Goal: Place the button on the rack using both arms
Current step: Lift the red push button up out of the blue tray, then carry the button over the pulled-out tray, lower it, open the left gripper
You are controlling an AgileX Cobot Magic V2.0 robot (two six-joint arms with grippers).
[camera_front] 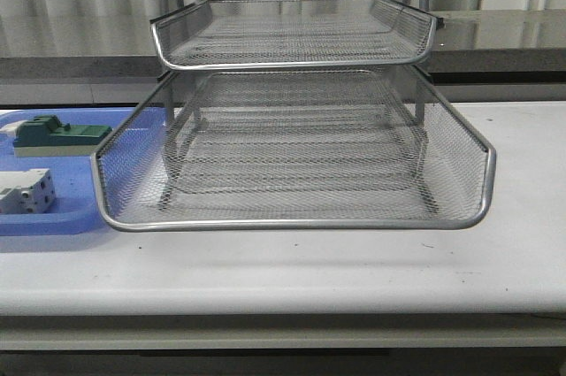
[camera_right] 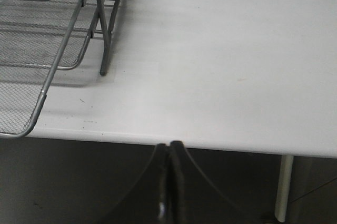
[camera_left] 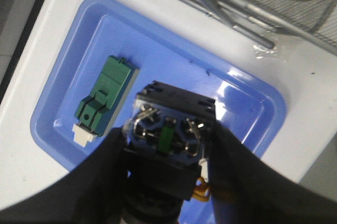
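Next, my left gripper releases the button in the middle of the silver rack's lower mesh tray (camera_front: 282, 139).
In the left wrist view my left gripper (camera_left: 168, 142) is shut on the button (camera_left: 171, 126), its black fingers (camera_left: 97, 182) pressing both sides of the black body. The black rear block with metal terminals faces the camera, and a yellow tab (camera_left: 202, 190) shows below it; the red head is hidden. The button hangs above the blue tray (camera_left: 73, 71). The silver wire-mesh rack (camera_front: 292, 224) stands mid-table with its lower tray slid forward. My right gripper (camera_right: 169, 147) is shut and empty over the table's front edge, to the right of the rack (camera_right: 47, 39). Only the tip of my left gripper with the button shows in the front view, at the top left corner.
The blue tray (camera_front: 44, 221) lies left of the rack and holds a green block (camera_front: 57, 135) and a white terminal block (camera_front: 25, 192). The green block (camera_left: 105, 95) sits beside the held button. The rack's thin legs (camera_right: 104, 34) stand on the white table (camera_right: 221, 66).
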